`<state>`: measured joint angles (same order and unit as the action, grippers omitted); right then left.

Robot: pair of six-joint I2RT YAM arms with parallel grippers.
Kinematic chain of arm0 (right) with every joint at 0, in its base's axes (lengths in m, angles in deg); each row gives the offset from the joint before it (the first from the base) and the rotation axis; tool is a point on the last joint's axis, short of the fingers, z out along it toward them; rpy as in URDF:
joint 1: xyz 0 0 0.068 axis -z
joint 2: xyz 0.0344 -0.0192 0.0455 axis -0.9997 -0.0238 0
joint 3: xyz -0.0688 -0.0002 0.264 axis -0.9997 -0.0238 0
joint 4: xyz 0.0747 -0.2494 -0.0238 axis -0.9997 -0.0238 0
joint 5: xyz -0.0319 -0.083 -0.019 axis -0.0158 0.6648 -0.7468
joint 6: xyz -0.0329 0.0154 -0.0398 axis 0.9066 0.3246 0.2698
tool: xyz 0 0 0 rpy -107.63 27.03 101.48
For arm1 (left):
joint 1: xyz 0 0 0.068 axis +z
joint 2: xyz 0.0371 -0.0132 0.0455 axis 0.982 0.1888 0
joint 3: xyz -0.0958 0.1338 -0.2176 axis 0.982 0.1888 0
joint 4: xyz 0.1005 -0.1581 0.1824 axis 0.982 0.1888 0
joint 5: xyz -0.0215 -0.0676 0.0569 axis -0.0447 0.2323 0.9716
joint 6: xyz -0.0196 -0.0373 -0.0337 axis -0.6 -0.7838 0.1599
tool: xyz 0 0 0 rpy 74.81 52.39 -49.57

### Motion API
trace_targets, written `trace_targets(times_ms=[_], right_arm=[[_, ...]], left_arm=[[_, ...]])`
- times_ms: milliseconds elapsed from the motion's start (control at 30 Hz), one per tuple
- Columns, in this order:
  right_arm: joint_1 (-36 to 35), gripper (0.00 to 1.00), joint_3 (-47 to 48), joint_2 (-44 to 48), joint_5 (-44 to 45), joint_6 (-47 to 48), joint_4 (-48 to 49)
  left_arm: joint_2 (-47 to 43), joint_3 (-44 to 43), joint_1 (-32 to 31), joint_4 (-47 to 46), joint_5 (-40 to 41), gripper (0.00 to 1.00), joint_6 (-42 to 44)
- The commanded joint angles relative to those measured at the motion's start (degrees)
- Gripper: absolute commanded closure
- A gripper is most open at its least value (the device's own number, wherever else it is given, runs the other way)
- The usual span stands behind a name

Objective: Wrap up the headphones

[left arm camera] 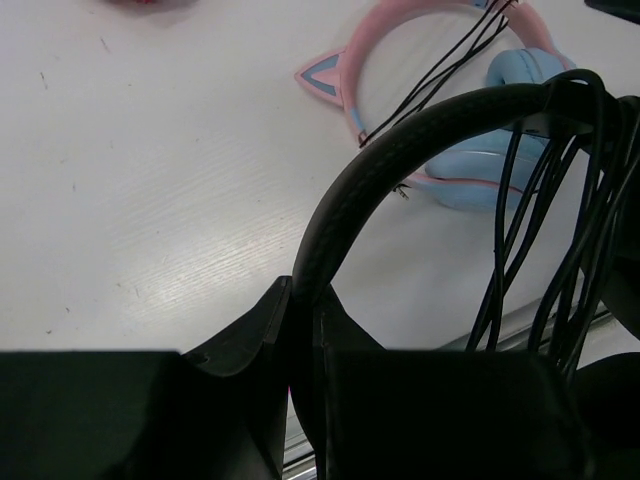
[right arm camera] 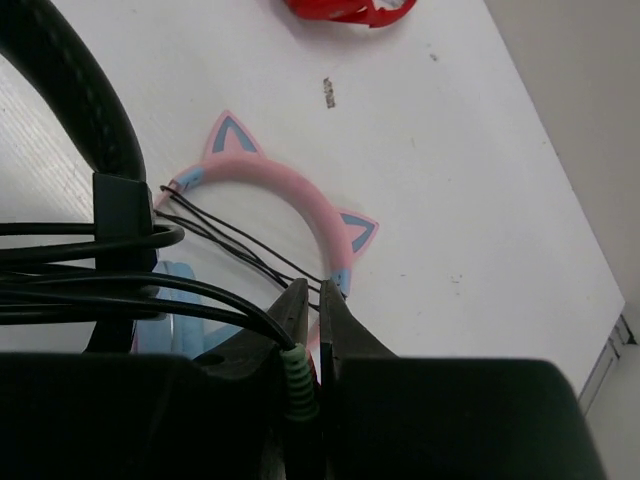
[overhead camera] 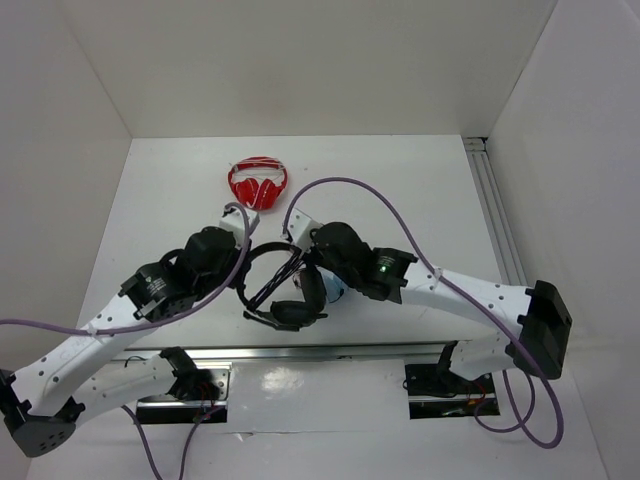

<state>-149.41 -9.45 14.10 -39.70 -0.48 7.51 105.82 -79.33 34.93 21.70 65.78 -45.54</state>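
I should use my left gripper to release the black headphones, now hanging between my two grippers, on the bare table (overhead camera: pixel 159 281) beneath that gripper's own arm, behind the bar at the edge of the table.
The black headphones (overhead camera: pixel 285 300) hang above the table between my two grippers. My left gripper (left arm camera: pixel 305 300) is shut on the padded black headband (left arm camera: pixel 345 210); in the top view it (overhead camera: pixel 243 274) sits at the band's left side. Several loops of the thin black cable (left arm camera: pixel 560 250) are wound over the band. My right gripper (right arm camera: pixel 318 300) is shut on the cable's green-collared plug (right arm camera: pixel 300 385), with cable strands (right arm camera: pixel 90 245) running left to the headband (right arm camera: pixel 70 90). In the top view it (overhead camera: pixel 305 268) is by the band's right side. An earcup (overhead camera: pixel 296 313) hangs low.
Pink-and-blue cat-ear headphones (right arm camera: pixel 290 195) lie on the table under the black headset, with their own thin cord across them; they also show in the left wrist view (left arm camera: pixel 400 45). Red headphones (overhead camera: pixel 258 182) lie farther back. The table's near edge rail (overhead camera: pixel 320 352) is close below.
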Motion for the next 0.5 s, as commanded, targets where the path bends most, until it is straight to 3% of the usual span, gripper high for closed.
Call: trace_targets(times_ms=[0,100,200,267,467], right_arm=[[3.54,0.95,1.84,-0.78,-1.82,-0.42,4.11],[7.93,0.89,3.08,-1.40,-8.32,-3.31,3.58],[11.45,0.74,1.50,-0.78,-13.26,-5.16,6.65],[13.56,0.62,0.63,-0.78,-15.81,-6.30,7.88],[18.22,0.54,2.90,-3.94,-21.80,-8.16,8.50]], left_arm=[[-1.52,-2.70,-0.20,0.23,-2.37,1.00,1.43],[0.05,-4.02,-0.20,1.45,-1.68,1.00,0.90],[3.39,-7.09,1.46,4.09,0.62,1.00,-0.51],[4.88,-9.29,5.15,4.09,-4.45,1.00,-0.51],[10.07,-13.51,16.65,3.48,-17.30,1.00,0.11]])
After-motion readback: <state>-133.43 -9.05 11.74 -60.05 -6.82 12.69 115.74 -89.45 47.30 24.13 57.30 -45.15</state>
